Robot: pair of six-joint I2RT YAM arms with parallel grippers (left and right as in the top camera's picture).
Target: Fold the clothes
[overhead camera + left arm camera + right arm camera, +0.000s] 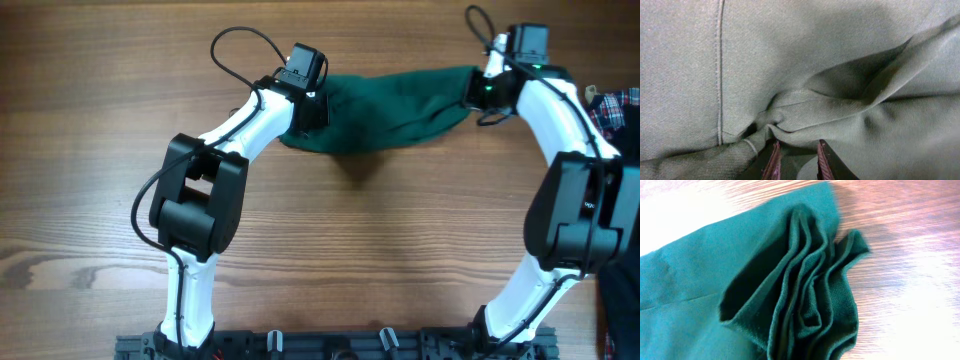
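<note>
Next, I release the right gripper's green clothes end over the end [328, 114] beside my left gripper.
The clothes [400, 105], a plain dark green garment, hang stretched in a sagging band between my two grippers over the far side of the wooden table [380, 240]. My left gripper [312, 110] is letting go of its left end. In the left wrist view, fabric [815, 60] fills the frame and a fold runs between the two fingers of the left gripper [796, 147], which are nearly closed on it. My right gripper [472, 92] holds the right end. In the right wrist view, pleats of the cloth [805, 295] gather toward the bottom edge and hide the fingers.
A red-blue plaid cloth [615, 108] lies at the right edge, just beyond the right arm. A black garment [625, 300] shows at the lower right edge. The arms' bases sit on a rail [330, 345] at the near edge.
</note>
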